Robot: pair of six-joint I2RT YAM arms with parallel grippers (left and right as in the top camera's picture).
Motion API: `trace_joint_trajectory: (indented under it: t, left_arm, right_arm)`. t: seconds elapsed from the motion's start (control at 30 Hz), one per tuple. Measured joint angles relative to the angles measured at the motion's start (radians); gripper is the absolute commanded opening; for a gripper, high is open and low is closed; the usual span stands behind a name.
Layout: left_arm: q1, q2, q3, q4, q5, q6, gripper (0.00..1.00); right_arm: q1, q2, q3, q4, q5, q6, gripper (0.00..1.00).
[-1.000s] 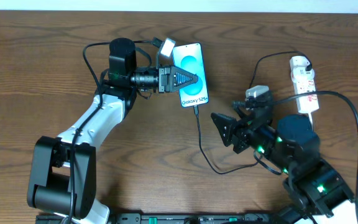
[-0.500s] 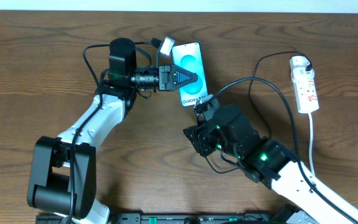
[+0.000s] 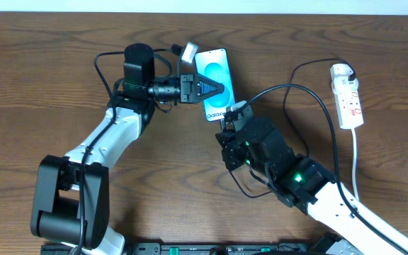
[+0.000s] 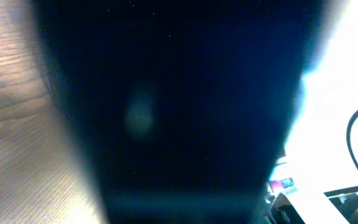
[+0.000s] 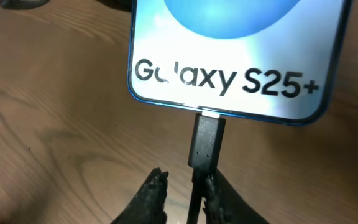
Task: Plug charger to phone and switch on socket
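Observation:
Next, my left gripper lets go of the phone a bit nearer the socket, on the table point(image 3: 244, 108) about 20 cm lower than I hold it now.
The phone point(image 3: 215, 69) is held well above the table, cyan screen up; the right wrist view shows its lower end with black text point(image 5: 229, 78). My left gripper point(image 3: 214, 88) reaches from the left, a dark wedge over the screen, shut on the phone. The left wrist view is blocked by something dark. The charger's black plug point(image 5: 205, 142) sits in the phone's lower edge. My right gripper point(image 5: 185, 193) is just below the plug, nearly shut, with the thin cable between its fingers against the right one; it also shows in the overhead view point(image 3: 227, 129). The socket point(image 3: 347, 95) lies at the right.
The charger cable point(image 3: 299, 69) loops from the socket's far end across the table to the phone. The socket's thick white cord point(image 3: 356, 163) runs toward the front right. The right arm point(image 3: 289, 170) stretches diagonally from the front right.
My right arm has swung left from beside the socket to the phone's lower end, and its fingers now straddle the cable below the plug. The left arm and phone have stayed put.

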Motion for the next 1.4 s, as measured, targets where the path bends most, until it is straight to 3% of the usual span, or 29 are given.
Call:
trace_joint_trajectory:
  t: [0.13,0.6,0.67,0.93,1.13,1.4]
  left_arm:
    - [0.003,0.000,0.000,0.000,0.000,-0.008,0.07]
    - [0.016,0.000,0.000,0.005,-0.019,-0.016,0.07]
    - [0.016,0.000,0.000,0.007,-0.020,-0.016,0.07]
    - [0.021,0.000,0.001,0.011,-0.040,-0.049,0.07]
    - [0.002,0.002,-0.005,0.039,-0.074,-0.147,0.07]
    - [-0.049,0.002,-0.011,0.309,-0.151,-0.361,0.07]
  right_arm:
    - [0.000,0.002,0.000,0.007,0.008,0.005,0.01]
    - [0.000,0.014,-0.019,0.088,0.010,0.016,0.01]
    - [0.000,0.014,-0.019,0.097,0.011,0.027,0.04]
    - [0.011,-0.002,-0.028,0.134,-0.003,0.052,0.39]
    - [0.008,-0.158,-0.021,0.074,0.029,0.051,0.62]
    - [-0.027,-0.473,-0.013,-0.071,0.157,0.050,0.75]
